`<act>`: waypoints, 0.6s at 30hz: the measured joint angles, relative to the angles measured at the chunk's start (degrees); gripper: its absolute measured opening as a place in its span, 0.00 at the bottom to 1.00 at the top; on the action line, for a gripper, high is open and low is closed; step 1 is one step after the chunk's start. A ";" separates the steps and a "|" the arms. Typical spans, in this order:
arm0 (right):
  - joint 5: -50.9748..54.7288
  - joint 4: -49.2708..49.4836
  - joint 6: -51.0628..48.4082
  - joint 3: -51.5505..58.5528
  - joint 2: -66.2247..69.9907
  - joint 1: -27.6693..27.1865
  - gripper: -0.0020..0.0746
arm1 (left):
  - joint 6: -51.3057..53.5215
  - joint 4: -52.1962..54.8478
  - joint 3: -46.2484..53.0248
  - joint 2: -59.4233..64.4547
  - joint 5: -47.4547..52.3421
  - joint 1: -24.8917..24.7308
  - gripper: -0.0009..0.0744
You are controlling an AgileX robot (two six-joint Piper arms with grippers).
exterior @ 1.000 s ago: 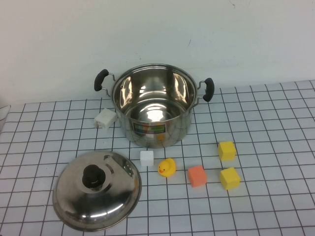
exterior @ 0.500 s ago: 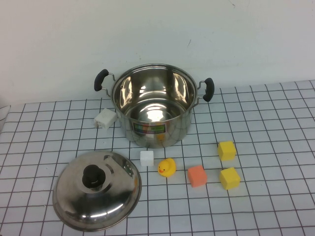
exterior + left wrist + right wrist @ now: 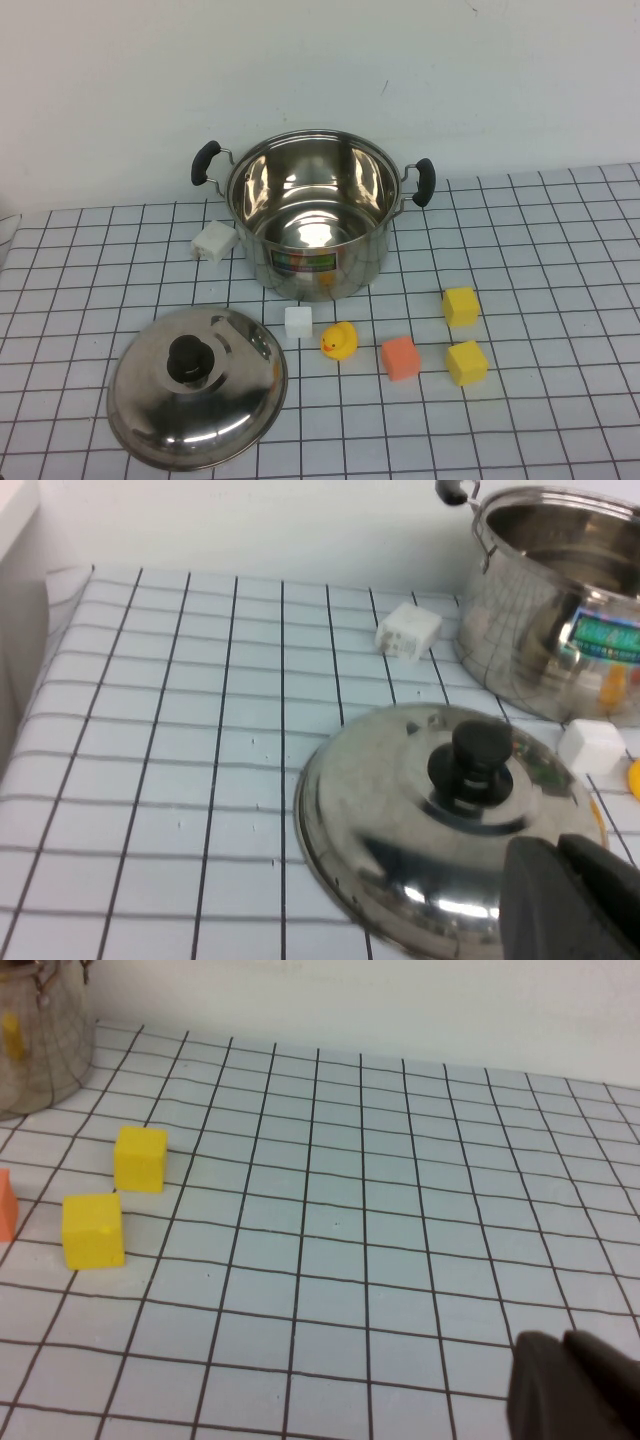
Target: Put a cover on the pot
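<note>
The steel lid has to be lifted onto the pot, so next my left gripper should move to the steel lid's black knob [image 3: 190,358] [image 3: 482,750] and close there.
The steel pot [image 3: 315,215] stands open and upright at the back middle of the gridded table, with two black side handles and a green-red label on its wall. It also shows in the left wrist view [image 3: 550,630] and the right wrist view [image 3: 35,1040]. The domed steel lid [image 3: 197,385] with a black knob [image 3: 190,358] lies on the table at the front left, apart from the pot. My left gripper [image 3: 560,848] hovers well short of the lid [image 3: 450,830], high above the table, shut and empty. My right gripper [image 3: 563,1345] is shut and empty over bare table at the right. Neither gripper shows in the high view.
A white cube [image 3: 215,241] sits left of the pot, another white cube [image 3: 298,321] and a yellow rubber duck [image 3: 340,341] in front of it. An orange cube [image 3: 400,357] and two yellow cubes [image 3: 461,305] [image 3: 467,362] lie at the front right. A white wall stands behind.
</note>
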 joint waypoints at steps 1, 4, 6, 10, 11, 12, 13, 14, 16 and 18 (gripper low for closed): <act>0.00 0.00 0.00 0.00 0.00 0.00 0.04 | 0.00 0.00 0.00 0.00 -0.84 0.00 0.01; 0.00 0.00 0.00 0.00 0.00 0.00 0.04 | 0.00 0.00 0.39 0.00 -5.64 0.00 0.01; 0.00 0.00 0.00 0.00 0.00 0.00 0.04 | 0.00 0.00 0.39 0.00 -11.95 0.00 0.01; 0.00 0.00 0.00 0.00 0.00 0.00 0.04 | 0.00 0.00 0.39 0.00 -25.43 0.00 0.01; 0.00 0.00 0.00 0.00 0.00 0.00 0.04 | 0.12 0.00 0.39 0.00 -28.84 0.00 0.01; 0.00 0.00 0.00 0.00 0.00 0.00 0.04 | 0.12 0.00 0.39 0.00 -32.11 0.00 0.01; 0.00 0.00 0.00 0.00 0.00 0.00 0.04 | 0.22 0.00 0.39 0.00 -34.68 0.00 0.01; 0.00 0.00 0.00 0.00 0.00 0.00 0.04 | 0.21 0.00 0.39 0.00 -37.77 0.00 0.01; 0.00 0.00 0.00 0.00 0.00 0.00 0.04 | 0.33 0.00 0.39 0.00 -42.93 0.00 0.01; 0.00 0.00 0.00 0.00 0.00 0.00 0.04 | 0.21 0.00 0.39 0.00 -47.73 0.00 0.01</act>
